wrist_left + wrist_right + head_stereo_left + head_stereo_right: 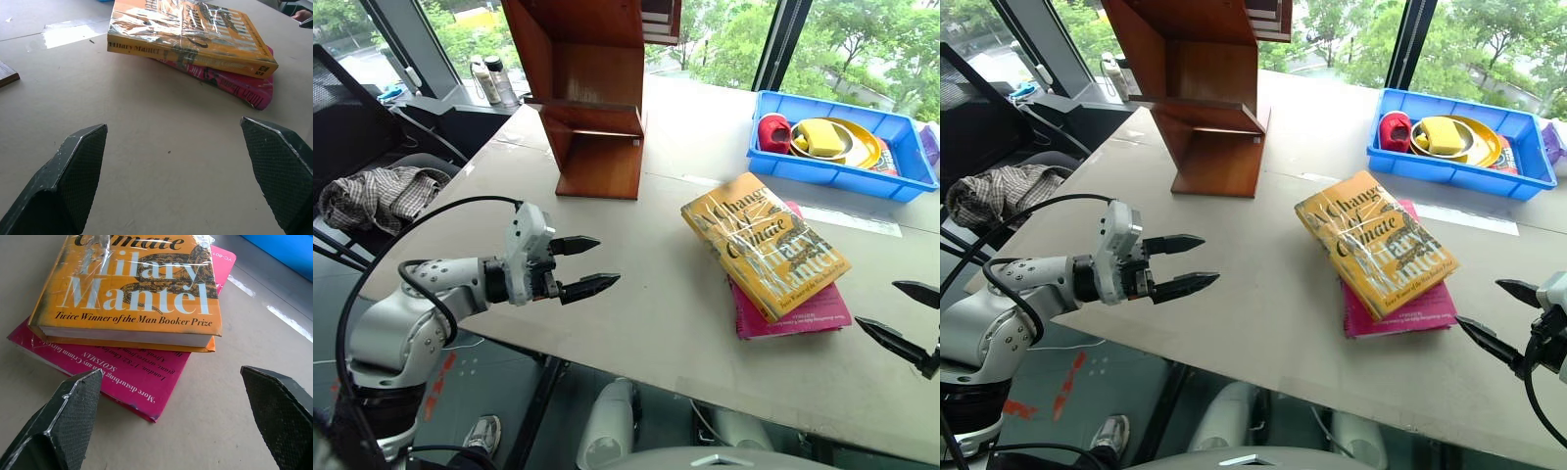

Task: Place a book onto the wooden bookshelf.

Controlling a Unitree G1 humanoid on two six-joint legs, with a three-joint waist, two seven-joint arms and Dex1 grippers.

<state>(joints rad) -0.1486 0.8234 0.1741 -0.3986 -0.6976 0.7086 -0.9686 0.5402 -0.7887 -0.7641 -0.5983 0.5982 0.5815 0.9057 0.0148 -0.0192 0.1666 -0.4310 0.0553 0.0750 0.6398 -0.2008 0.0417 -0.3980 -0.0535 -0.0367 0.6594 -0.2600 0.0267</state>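
Note:
Next, I close my left gripper on the middle of the spine (720, 258) (182, 55) of the yellow-orange book, which is lying on top of the pink book.
The yellow-orange book (764, 245) with white lettering and a glossy wrapped cover lies flat on top of a thinner pink book (798, 311), right of the table's middle. The reddish-brown wooden bookshelf (592, 88) stands upright at the back of the table. My left gripper (587, 264) hovers open over the table's left part, well left of the books and pointing toward them. My right gripper (901, 313) is open near the table's right front edge, just right of the books. The wrist views show the book (186, 34) (142, 289) ahead of each open gripper, with nothing between the fingers.
A blue plastic tray (842, 171) with a yellow plate, a sponge and a red item sits at the back right. A chair with a checked cloth (377, 196) stands left of the table. Bottles (494, 78) stand behind the bookshelf's left side.

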